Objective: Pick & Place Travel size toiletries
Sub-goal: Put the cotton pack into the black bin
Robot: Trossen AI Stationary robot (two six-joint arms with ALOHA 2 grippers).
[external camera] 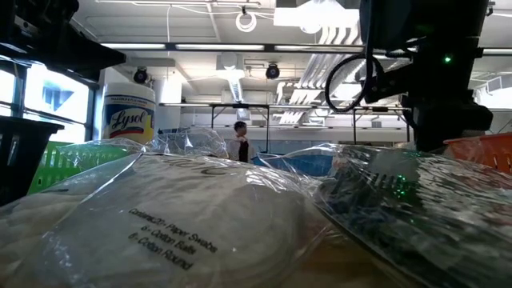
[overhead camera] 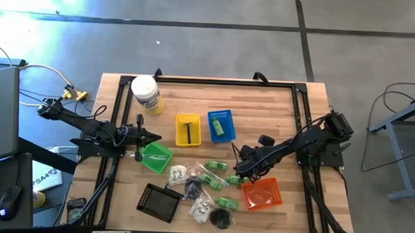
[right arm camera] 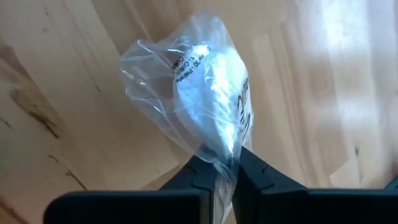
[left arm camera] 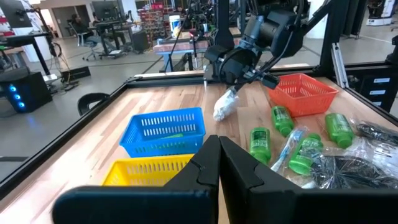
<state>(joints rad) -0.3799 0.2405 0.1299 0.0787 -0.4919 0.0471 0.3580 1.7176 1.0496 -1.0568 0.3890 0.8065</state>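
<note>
Next, I release the clear packet with white contents from my right gripper inside the black tray [overhead camera: 164, 199] in front of the green basket.
My right gripper [overhead camera: 237, 161] is at the table's middle, shut on a clear packet with white contents [right arm camera: 199, 93], which also shows in the left wrist view as the packet [left arm camera: 225, 106] below the gripper [left arm camera: 239, 84]. Several green bottles [overhead camera: 215, 165] [left arm camera: 259, 142] and more clear packets [overhead camera: 180, 174] lie loose on the table near its front. My left gripper [left arm camera: 219, 163] is shut on nothing and hovers level at the left, over the green basket [overhead camera: 155, 156]. My right gripper pinches the packet's gathered plastic end [right arm camera: 227, 157] between its two fingers. The fingers slant down from the table's right side. The packet hangs below the fingers with its white contents bunched in the lower part; whether its lower end touches the wood, I cannot tell.
A yellow basket [overhead camera: 187, 130] and a blue basket [overhead camera: 221, 125] stand behind the middle, and an orange basket [overhead camera: 261, 194] at the front right. A black tray [overhead camera: 159, 201] is at the front left, and a white jar [overhead camera: 146, 95] at the back left. A black frame [overhead camera: 222, 81] borders the table.
</note>
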